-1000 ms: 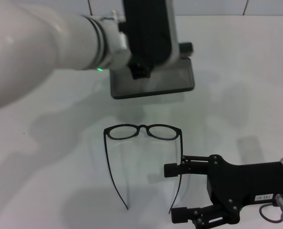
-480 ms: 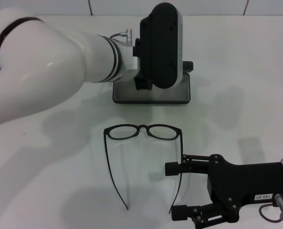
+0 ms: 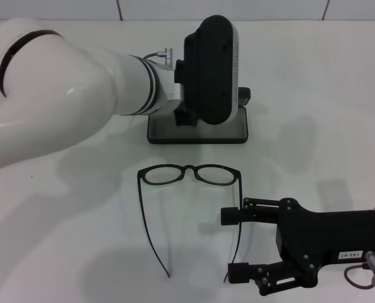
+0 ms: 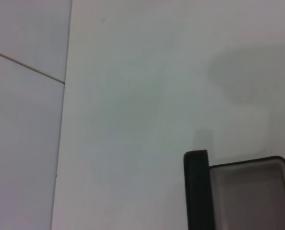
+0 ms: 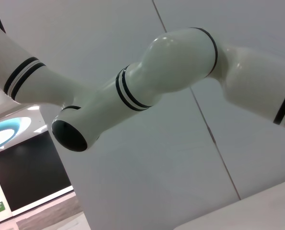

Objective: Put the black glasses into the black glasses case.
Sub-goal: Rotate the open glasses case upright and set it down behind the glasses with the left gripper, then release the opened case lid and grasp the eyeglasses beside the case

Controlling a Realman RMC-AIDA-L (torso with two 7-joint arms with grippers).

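Note:
Next, my right gripper will go to the bridge (image 3: 192,168) of the black glasses, between the lenses, and close there.
The black glasses (image 3: 189,169) lie unfolded on the white table, lenses toward the far side and temple arms pointing at me. The black glasses case (image 3: 197,131) lies open just behind them, and its grey lining also shows in the left wrist view (image 4: 248,191). My left gripper (image 3: 210,69) hangs right over the case and hides most of it. My right gripper (image 3: 235,245) is open at the near right, high over the table, with its fingers above the glasses' right temple arm (image 3: 239,208).
The white table (image 3: 67,208) stretches to a tiled wall at the back. My big white left arm (image 3: 61,95) crosses the far left. The right wrist view shows that arm (image 5: 171,72), the wall, a dark screen, a lit part of the room and a bit of the table.
My left arm has swung its wrist right and down over the case, and the case now sits a little nearer. My right gripper has shifted slightly away from me, high above the temple arm.

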